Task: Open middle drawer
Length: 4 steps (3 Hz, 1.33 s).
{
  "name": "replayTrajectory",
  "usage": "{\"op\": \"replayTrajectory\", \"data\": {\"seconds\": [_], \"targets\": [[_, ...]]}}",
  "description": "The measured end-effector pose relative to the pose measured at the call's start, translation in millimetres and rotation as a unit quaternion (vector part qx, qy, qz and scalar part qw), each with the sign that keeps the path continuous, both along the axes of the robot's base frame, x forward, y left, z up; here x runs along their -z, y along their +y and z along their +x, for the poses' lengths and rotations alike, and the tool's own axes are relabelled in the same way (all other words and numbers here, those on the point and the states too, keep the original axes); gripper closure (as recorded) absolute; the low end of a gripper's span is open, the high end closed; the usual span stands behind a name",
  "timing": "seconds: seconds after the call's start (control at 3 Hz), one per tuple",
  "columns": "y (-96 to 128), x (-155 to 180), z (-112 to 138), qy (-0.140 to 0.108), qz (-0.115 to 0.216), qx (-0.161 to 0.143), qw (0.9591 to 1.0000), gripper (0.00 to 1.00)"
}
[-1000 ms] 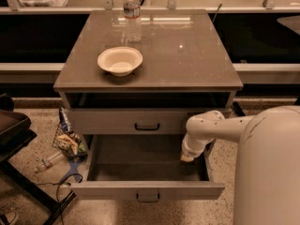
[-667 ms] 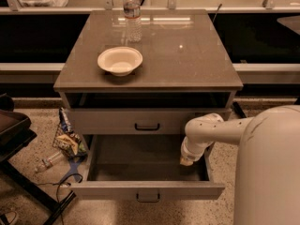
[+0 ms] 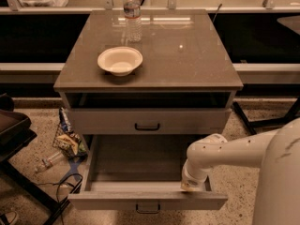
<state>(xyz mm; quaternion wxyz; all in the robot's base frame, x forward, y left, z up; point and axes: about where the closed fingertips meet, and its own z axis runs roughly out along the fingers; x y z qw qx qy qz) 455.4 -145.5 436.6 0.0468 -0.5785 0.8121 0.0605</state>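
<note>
The robot's gripper needs to release the front panel of the middle drawer farther out, over the floor [image 3: 148,217] just beyond the drawer's black handle.
The middle drawer [image 3: 147,200] is pulled far out of the grey cabinet, showing its dark grey inside [image 3: 136,158]. Its low flat front has a small black loop handle [image 3: 147,208] at the centre. My gripper [image 3: 193,185] hangs at the end of the white arm, down at the drawer's front right corner, just behind the front panel. The taller-fronted top drawer [image 3: 147,122] with its own black handle sits above, almost closed. The lowest drawer is hidden under the open one.
On the cabinet top [image 3: 187,64] stand a cream bowl [image 3: 120,60] and a clear water bottle [image 3: 132,14]. Wrappers and a bottle lie on the floor at the left [image 3: 65,142]. A dark chair [image 3: 11,130] is at far left. My white body [image 3: 281,182] fills the lower right.
My gripper has moved from the drawer's back right toward its front right corner. The middle drawer's front has come a little further out toward the camera.
</note>
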Motion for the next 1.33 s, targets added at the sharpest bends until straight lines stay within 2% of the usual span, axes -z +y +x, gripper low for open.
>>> {"op": "replayTrajectory", "data": {"seconds": [0.33,0.67,1.0,1.33], "targets": [[0.0,0.0,0.0,0.0,0.0,0.0,1.0,1.0],[-0.6,11.0,-13.7,0.023,0.008,0.002,0.9997,1.0],[-0.3,10.7,-22.3,0.035,0.012,0.005,0.9993,1.0],[-0.2,9.7,-22.4,0.035,0.012,0.005,0.9993,1.0]]}}
